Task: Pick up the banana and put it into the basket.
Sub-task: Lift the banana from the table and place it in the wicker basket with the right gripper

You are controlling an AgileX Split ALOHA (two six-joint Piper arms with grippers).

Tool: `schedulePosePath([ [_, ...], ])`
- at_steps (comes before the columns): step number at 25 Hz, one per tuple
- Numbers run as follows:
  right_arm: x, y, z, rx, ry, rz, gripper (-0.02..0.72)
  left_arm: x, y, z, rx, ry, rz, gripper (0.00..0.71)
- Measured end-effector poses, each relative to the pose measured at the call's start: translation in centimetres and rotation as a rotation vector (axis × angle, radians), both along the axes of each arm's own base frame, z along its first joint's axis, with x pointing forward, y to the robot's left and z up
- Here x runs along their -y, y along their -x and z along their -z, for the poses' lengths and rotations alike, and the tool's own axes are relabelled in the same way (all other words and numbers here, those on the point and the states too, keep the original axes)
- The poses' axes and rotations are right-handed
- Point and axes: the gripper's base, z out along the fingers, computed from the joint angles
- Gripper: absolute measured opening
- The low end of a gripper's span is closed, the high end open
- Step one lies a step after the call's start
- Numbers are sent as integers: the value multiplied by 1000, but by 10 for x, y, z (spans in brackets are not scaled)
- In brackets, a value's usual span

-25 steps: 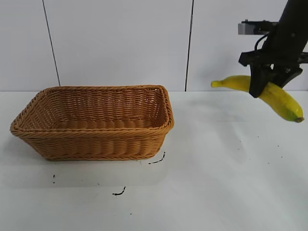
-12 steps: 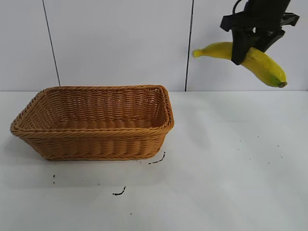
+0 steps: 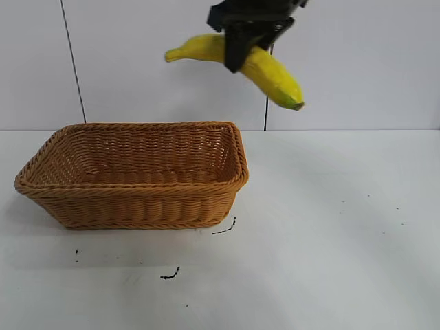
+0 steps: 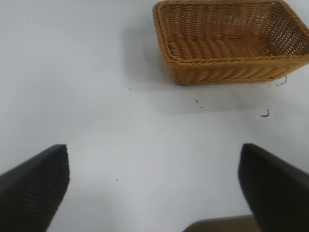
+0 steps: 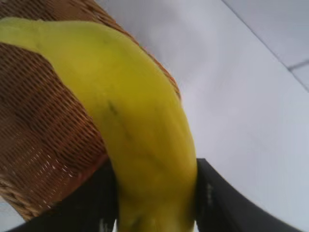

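Next, my right gripper lets go of the banana around the middle of the basket's bottom (image 3: pixel 162 174), lengthwise just behind the basket's front rim.
My right gripper (image 3: pixel 240 51) is shut on the yellow banana (image 3: pixel 271 72) and holds it high in the air, above the right end of the wicker basket (image 3: pixel 137 206). The banana's stem points left and its greenish tip hangs down to the right. In the right wrist view the banana (image 5: pixel 140 130) fills the space between the fingers (image 5: pixel 217 198), with the basket (image 5: pixel 38 140) below it. My left gripper (image 4: pixel 154 183) is open and empty above the bare table, away from the basket (image 4: pixel 227 72); it is out of the exterior view.
The white table (image 3: pixel 330 240) carries a few small black marks (image 3: pixel 170 275) in front of the basket. A pale panelled wall (image 3: pixel 137 62) stands behind.
My right gripper has carried the banana up and to the left, from beside the table's right side to high above the basket's right end.
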Motion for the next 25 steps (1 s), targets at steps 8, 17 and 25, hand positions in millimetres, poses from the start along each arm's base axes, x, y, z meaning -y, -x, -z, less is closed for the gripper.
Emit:
schedulePosePath([
  [8,-29,-2,30,124,56,-154,310,0,0,0,0,0,0,690],
  [17,-32,-14,80,89,99,-146,310,0,0,0,0,0,0,690],
  [25,-18,-27,100,28,77,-63,310,0,0,0,0,0,0,690],
])
